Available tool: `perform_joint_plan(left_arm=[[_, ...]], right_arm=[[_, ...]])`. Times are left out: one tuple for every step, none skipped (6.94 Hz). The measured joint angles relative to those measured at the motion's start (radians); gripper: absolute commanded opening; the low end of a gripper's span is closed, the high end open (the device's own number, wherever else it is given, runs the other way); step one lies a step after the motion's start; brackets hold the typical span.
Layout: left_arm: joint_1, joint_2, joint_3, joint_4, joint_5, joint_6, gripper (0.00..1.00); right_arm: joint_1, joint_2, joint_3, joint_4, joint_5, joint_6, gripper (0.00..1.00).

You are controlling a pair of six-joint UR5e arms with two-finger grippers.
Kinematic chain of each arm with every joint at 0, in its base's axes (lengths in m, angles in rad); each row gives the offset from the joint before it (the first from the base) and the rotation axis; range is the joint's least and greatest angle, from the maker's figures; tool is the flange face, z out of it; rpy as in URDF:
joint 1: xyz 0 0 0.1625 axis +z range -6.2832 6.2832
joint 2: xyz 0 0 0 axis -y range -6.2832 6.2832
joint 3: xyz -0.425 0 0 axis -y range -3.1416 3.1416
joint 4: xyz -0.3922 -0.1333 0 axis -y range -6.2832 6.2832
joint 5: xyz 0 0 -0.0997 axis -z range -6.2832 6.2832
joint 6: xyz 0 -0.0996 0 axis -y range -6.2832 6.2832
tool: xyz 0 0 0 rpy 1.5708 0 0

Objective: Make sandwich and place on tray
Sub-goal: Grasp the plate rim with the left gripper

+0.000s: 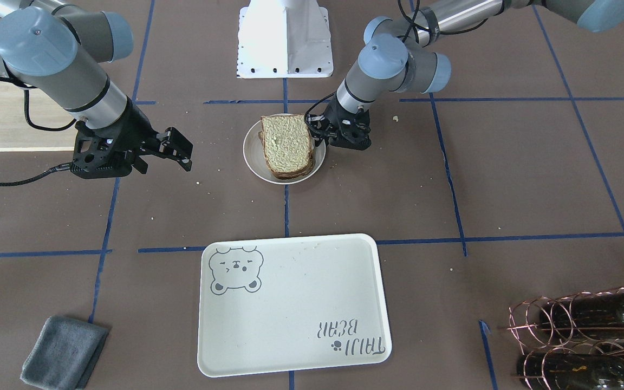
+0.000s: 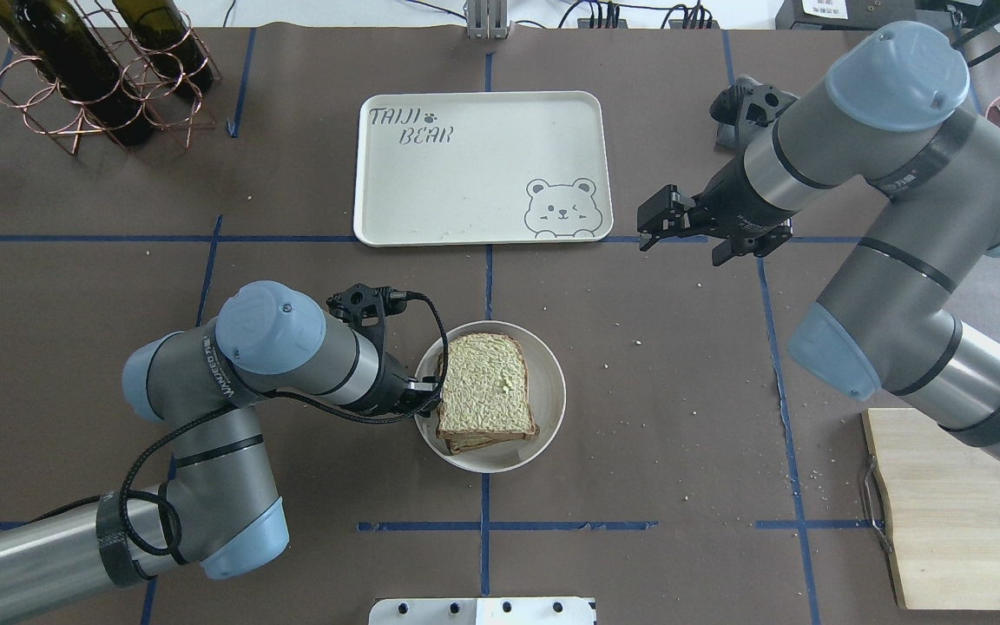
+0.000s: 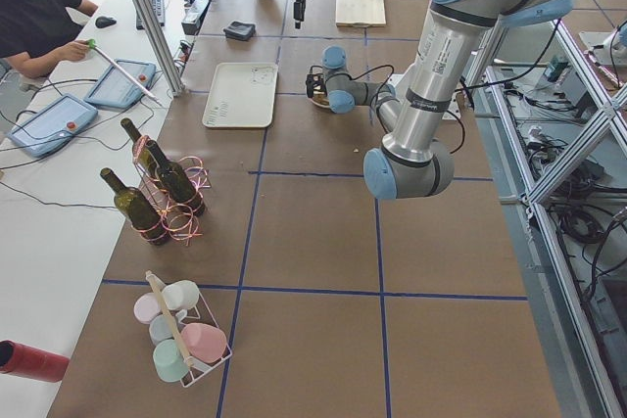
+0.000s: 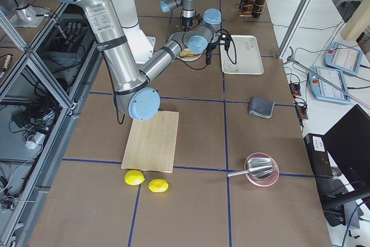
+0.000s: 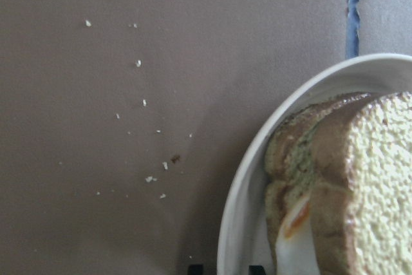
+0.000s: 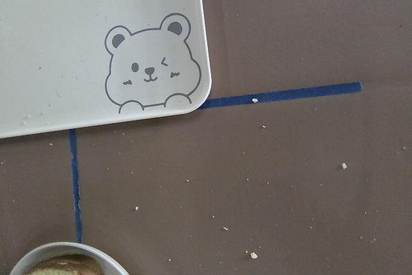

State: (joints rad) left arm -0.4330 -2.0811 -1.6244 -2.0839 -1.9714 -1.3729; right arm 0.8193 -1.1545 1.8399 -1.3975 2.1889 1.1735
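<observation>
My left gripper will let go of the sandwich plate on the cream tray's middle [image 1: 304,311], in the spot between the bear face and the lettering.
The sandwich [image 2: 484,386] lies on a small round off-white plate [image 2: 552,382] at the table's middle, its pale green top slice up. In the left wrist view the egg's white and orange edge [image 5: 296,223] shows between the slices. My left gripper [image 2: 426,391] is at the plate's left rim, its fingertips [image 5: 195,267] close together astride the rim [image 5: 232,223], not yet shut on it. The plate sits on the table. The cream bear tray [image 2: 465,174] lies beyond the plate and holds nothing. My right gripper [image 2: 652,221] hangs open and empty to the right of the tray.
A copper rack with wine bottles [image 2: 92,78] stands at the far left. A grey cloth [image 1: 63,352] lies at the far right. A wooden cutting board [image 2: 960,503] lies at the near right under my right arm. Crumbs dot the brown table cover.
</observation>
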Motion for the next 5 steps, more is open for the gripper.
perform_joint_plan(left_arm=[[-0.002,0.000,-0.002,-0.004,-0.001,-0.001,0.00],[-0.007,0.003,-0.009,-0.029,-0.001,-0.012,0.00],[-0.014,0.006,-0.013,-0.085,-0.004,-0.053,0.00],[-0.022,0.007,-0.015,-0.148,-0.008,-0.131,0.00],[-0.032,0.005,-0.014,-0.182,-0.010,-0.214,0.00]], right_arm=[[0.002,-0.006,0.005,0.000,0.000,0.000,1.00],[0.006,-0.016,0.014,0.001,0.000,-0.001,1.00],[0.012,-0.025,0.023,0.000,0.000,-0.004,1.00],[0.020,-0.036,0.028,0.000,0.000,-0.014,1.00],[0.030,-0.056,0.037,0.001,0.001,-0.031,1.00]])
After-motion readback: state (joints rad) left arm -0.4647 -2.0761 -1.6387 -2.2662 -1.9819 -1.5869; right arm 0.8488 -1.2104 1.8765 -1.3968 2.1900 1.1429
